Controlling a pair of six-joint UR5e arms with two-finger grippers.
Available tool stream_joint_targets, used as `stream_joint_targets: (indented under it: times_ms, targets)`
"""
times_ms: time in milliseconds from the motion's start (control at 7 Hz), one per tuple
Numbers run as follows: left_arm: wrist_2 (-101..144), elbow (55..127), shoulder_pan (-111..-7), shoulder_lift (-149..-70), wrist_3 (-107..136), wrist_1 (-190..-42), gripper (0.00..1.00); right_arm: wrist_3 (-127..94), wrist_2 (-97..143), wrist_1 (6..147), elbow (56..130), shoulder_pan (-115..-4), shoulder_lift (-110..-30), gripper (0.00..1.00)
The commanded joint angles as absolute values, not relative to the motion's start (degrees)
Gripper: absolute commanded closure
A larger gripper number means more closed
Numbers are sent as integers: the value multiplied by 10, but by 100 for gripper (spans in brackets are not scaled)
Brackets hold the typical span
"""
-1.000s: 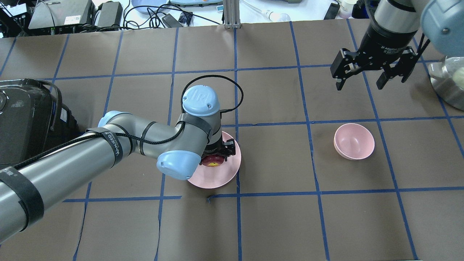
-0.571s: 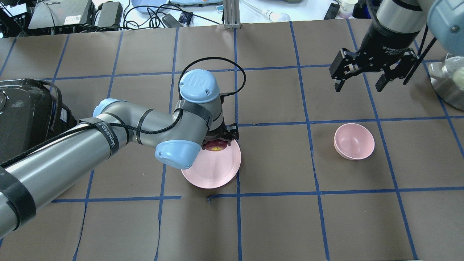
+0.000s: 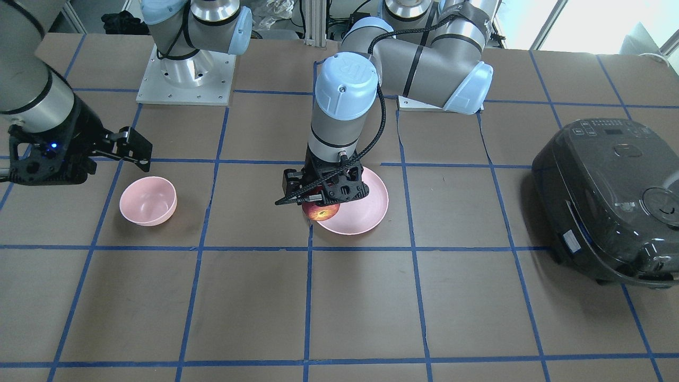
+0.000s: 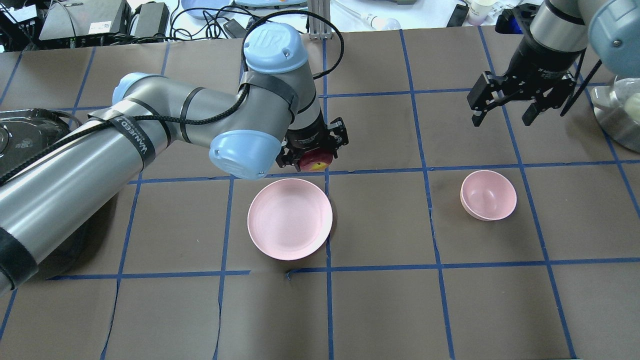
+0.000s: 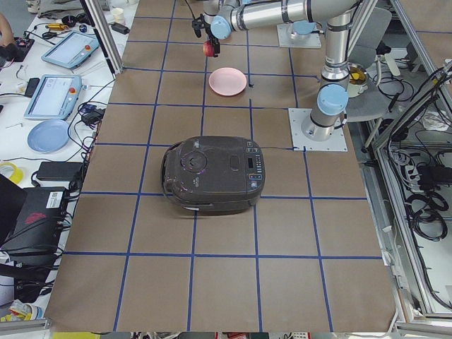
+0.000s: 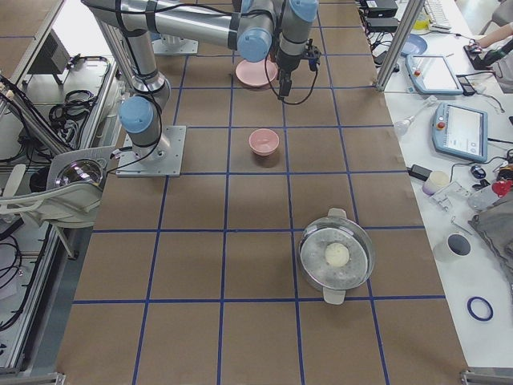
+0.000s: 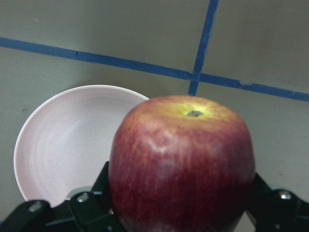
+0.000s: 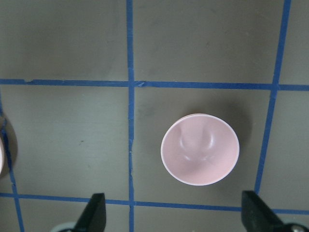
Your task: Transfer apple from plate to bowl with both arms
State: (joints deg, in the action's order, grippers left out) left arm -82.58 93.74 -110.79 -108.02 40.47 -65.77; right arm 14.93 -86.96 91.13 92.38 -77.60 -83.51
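Note:
I move my right gripper to the small pink bowl next and close it on the bowl's rim (image 3: 122, 194) (image 8: 237, 158), at the side farthest from the pale pink plate.
My left gripper (image 4: 312, 151) is shut on the dark red apple (image 4: 317, 161) and holds it in the air just beyond the far edge of the pale pink plate (image 4: 290, 219), which lies bare. The left wrist view shows the apple (image 7: 181, 164) filling the jaws with the plate (image 7: 63, 145) below. In the front view the apple (image 3: 321, 213) hangs over the plate's rim (image 3: 371, 215). The small pink bowl (image 4: 488, 195) stands to the right and holds nothing. My right gripper (image 4: 505, 116) is open and hovers high beyond the bowl (image 8: 199, 149).
A black rice cooker (image 3: 610, 196) stands at the table's left end. A steel pot with a lid (image 4: 617, 117) stands at the far right. Blue tape lines grid the brown table. Cables and devices lie past the far edge.
My left gripper has lifted the apple off the plate and carried it up and toward the far side. The plate is now bare. My right gripper has shifted slightly to the right.

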Motion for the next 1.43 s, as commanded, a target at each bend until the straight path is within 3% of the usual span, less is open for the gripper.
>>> stream_joint_targets:
  times_ms: [0,429,1000,1143,1286]
  targets:
    - [-810,920,-1136,-1092,463,-669,100,219,-866,1011,994,-723,-802,0]
    - [-814,919,-1140,-1104,467,-665,100,271,-871,1188,1127,-685,-788,0]
    - [-817,917,-1140,-1103,447,-668,100,280,-871,1194,1176,-667,-784,2]
    - [-817,917,-1140,-1103,447,-668,100,282,-872,1193,1180,-656,-777,9]
    - [-818,917,-1140,-1103,447,-668,100,282,-870,1191,1183,-650,-768,28]
